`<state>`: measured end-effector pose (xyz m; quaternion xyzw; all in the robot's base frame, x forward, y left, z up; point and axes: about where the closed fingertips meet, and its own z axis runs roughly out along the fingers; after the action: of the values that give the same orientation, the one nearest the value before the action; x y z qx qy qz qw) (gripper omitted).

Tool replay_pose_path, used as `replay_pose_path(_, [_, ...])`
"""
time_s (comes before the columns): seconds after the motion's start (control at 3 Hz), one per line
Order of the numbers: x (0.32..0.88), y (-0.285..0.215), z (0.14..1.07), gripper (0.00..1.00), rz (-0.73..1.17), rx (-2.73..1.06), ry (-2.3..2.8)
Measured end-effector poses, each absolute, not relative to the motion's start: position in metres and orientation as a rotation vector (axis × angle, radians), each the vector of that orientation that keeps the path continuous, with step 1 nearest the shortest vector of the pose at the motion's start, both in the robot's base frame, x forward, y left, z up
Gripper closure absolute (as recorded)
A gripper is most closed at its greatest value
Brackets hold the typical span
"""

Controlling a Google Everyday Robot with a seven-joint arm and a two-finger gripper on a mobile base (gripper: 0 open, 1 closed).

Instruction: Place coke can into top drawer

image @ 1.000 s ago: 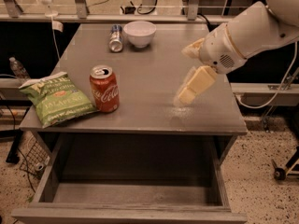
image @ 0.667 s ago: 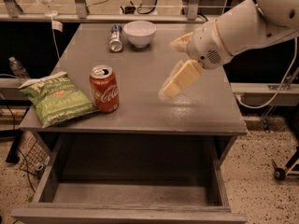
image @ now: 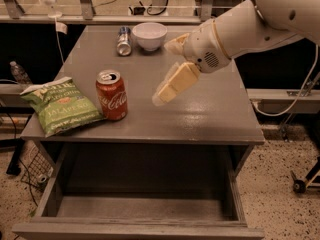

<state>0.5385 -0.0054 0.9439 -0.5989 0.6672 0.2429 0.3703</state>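
Next, my gripper goes to the coke can's upper half [image: 112,89], just below its silver top, and closes there.
The coke can [image: 112,95], red with white script and a silver top, stands upright near the front left of the grey table [image: 210,119]. My gripper [image: 164,75] hangs above the table's middle, to the right of the can and apart from it. Its cream fingers [image: 173,83] are spread open and hold nothing. The top drawer [image: 140,229] is pulled out below the table's front edge, and its inside shows nothing in it.
A green chip bag [image: 59,106] lies just left of the coke can. A silver-and-blue can [image: 123,40] lies on its side next to a white bowl [image: 149,35] at the table's back. A water bottle [image: 19,73] stands off the table to the left.
My gripper has moved left across the table toward the coke can. The can, the bag and the drawer have not moved.
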Motion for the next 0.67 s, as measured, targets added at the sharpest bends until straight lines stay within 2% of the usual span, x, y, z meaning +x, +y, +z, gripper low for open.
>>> replay_pose_path(0.33, [0.547, 0.024, 0.929, 0.00, 0.671, -1.550, 1.691])
replay_pose_path(0.67, [0.562, 0.077, 0.910, 0.00, 0.731, -1.573, 1.649])
